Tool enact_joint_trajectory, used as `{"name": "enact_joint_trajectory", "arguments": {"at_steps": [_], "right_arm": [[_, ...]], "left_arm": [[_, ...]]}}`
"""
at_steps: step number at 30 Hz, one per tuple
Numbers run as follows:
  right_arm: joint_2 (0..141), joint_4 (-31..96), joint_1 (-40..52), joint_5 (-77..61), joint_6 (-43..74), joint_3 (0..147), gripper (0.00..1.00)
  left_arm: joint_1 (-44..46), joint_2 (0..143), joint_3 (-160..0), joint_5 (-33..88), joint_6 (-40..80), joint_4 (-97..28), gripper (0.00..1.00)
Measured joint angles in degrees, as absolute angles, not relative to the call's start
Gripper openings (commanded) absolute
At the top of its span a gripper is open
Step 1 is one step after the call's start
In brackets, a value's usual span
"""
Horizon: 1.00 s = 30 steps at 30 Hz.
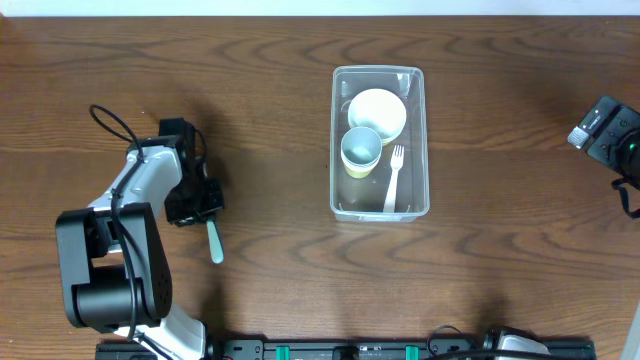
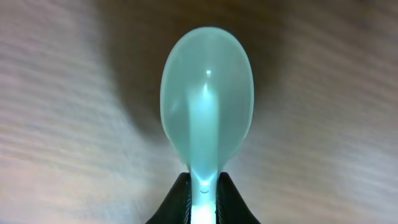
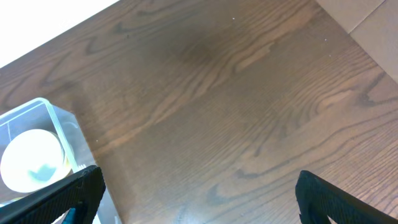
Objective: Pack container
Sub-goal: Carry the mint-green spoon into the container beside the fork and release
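Note:
I am working with my left gripper and the pale teal spoon. Next, I lay the spoon down across the white fork in the clear container [image 1: 387, 185].
The clear container [image 1: 424, 150] stands right of the table's middle. Inside it lie a cream bowl [image 1: 377, 111], a pale blue cup [image 1: 361, 148] and a white fork [image 1: 394, 177]. A pale teal spoon [image 1: 214, 243] sticks out toward the front from my left gripper [image 1: 203, 212], which is shut on its handle at the left of the table. The left wrist view shows the spoon's bowl [image 2: 206, 93] close up, with its neck pinched between the dark fingers [image 2: 177, 202]. At the far right edge, my right gripper [image 3: 198, 199] is open above bare wood, with the container's corner [image 3: 59, 121] to its left.
The left arm's black base [image 1: 230, 349] stands at the front left. A dark rail [image 1: 400, 350] runs along the table's front edge. The right arm's body [image 1: 608, 130] sits at the right border.

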<state>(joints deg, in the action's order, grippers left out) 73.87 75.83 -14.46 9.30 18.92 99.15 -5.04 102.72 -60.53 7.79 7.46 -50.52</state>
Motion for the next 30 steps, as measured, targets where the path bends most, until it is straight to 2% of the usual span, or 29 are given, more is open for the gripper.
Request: {"name": "enact_joint_trajectory", "arguments": {"at_steps": [7,11,15,19,30], "right_arm": [[73.9,75.8,-14.5,9.3,18.9,99.2,0.99],[73.9,75.8,-14.5,9.3,18.9,99.2,0.99],[73.9,75.8,-14.5,9.3,18.9,99.2,0.99],[73.9,75.8,-14.5,9.3,18.9,99.2,0.99],[73.9,75.8,-14.5,9.3,18.9,99.2,0.99]], "left_arm": [[-0.1,101.8,-76.6,10.2,5.4,-62.3,0.06],[8.4,98.8,-89.7,10.4,3.8,-66.3,0.06],[19.9,95.3,-98.7,10.3,2.9,-65.2,0.06],[30.5,94.0,-100.7,10.5,2.7,-61.1,0.06],[47.8,103.9,-100.7,6.7,1.4,-50.6,0.06]]}}
